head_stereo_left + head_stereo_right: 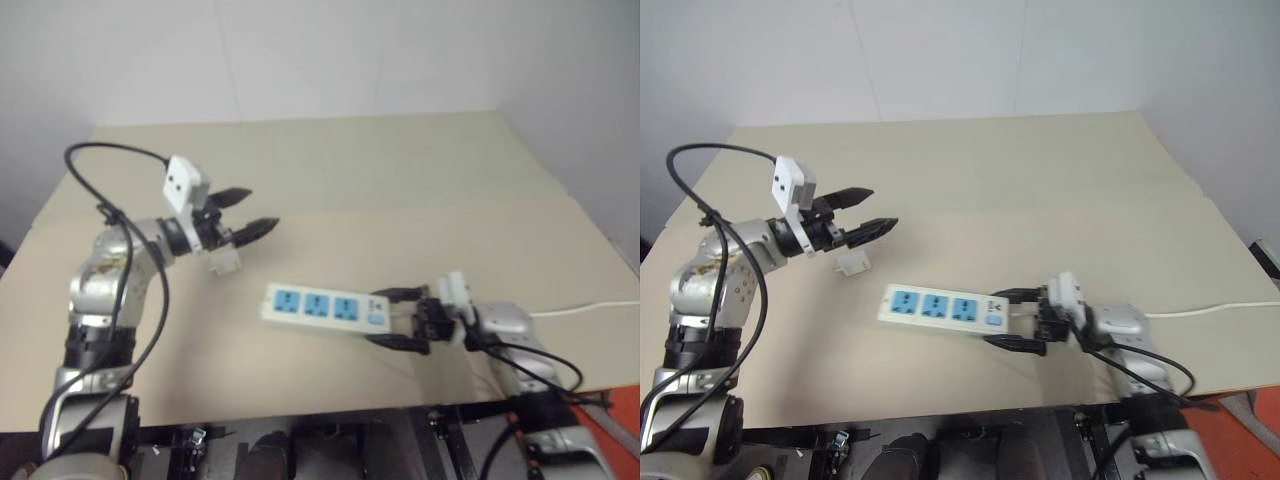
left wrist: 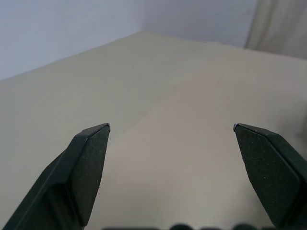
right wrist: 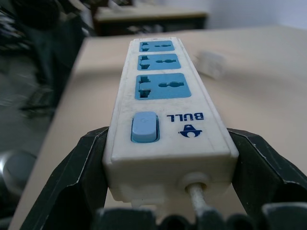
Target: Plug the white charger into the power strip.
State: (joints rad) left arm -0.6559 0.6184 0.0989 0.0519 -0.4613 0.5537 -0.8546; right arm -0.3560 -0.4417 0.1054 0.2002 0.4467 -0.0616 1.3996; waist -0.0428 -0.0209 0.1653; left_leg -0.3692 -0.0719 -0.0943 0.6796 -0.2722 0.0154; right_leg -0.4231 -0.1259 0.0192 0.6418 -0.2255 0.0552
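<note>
Next, my left gripper descends to the white charger near the power strip, to grip the charger's two opposite sides (image 1: 225, 262).
The power strip (image 1: 320, 308) is a long white bar with three blue socket faces, held up off the table near the table's front edge. My right gripper (image 1: 397, 319) is shut on its switch end, and in the right wrist view both fingers (image 3: 79, 182) press against the sides of the power strip (image 3: 163, 96). The white charger (image 1: 224, 262) lies on the table just left of the strip's far end and also shows in the right wrist view (image 3: 211, 63). My left gripper (image 1: 256, 209) hovers open above the charger with nothing between its fingertips (image 2: 91, 163).
The beige table (image 1: 400, 180) stretches back to a white wall. The strip's thin white cord (image 1: 590, 308) runs off to the right, over the table's right edge. Beyond the front edge, dark floor clutter shows.
</note>
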